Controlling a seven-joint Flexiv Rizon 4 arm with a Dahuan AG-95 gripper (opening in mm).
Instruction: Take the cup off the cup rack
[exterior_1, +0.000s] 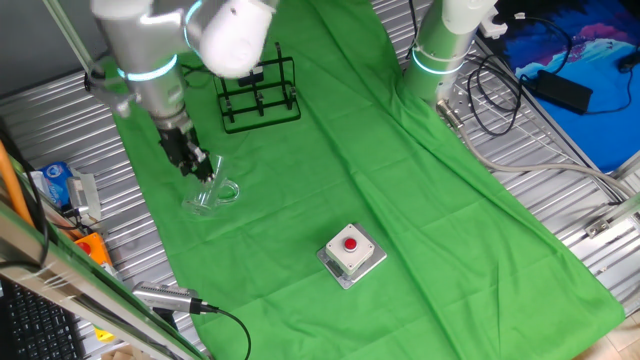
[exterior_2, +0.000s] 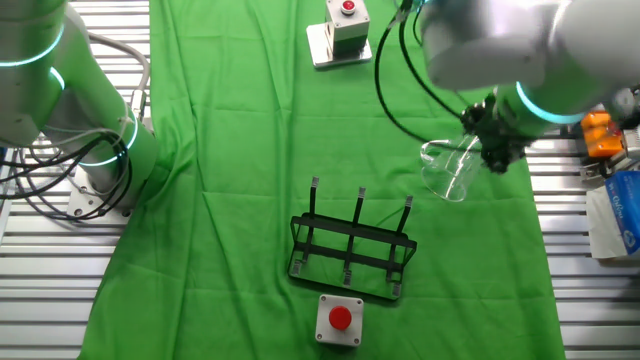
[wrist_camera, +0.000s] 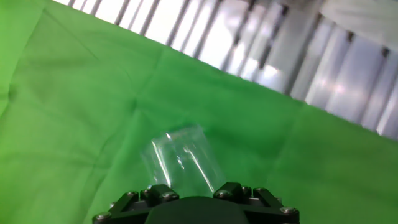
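Next, my gripper lets go of the cup on the open green cloth (exterior_1: 237, 196) between the cup rack and the red-button box.
The cup (exterior_1: 210, 192), a small clear glass mug with a side handle, is tilted low over the green cloth, well away from the cup rack (exterior_1: 258, 95). My gripper (exterior_1: 195, 165) is shut on its rim end. The other fixed view shows the cup (exterior_2: 450, 168) tilted at my gripper (exterior_2: 490, 150), up and to the right of the black wire cup rack (exterior_2: 352, 250), whose pegs are bare. In the hand view the cup (wrist_camera: 186, 158) juts out from between my fingers (wrist_camera: 160, 194). Whether the cup touches the cloth I cannot tell.
A grey box with a red button (exterior_1: 352, 252) sits on the cloth near the front. A second such box (exterior_2: 340, 318) stands beside the rack. Another arm's base (exterior_1: 440, 50) stands at the cloth's far edge. Clutter and cables (exterior_1: 60, 190) lie on the metal slats.
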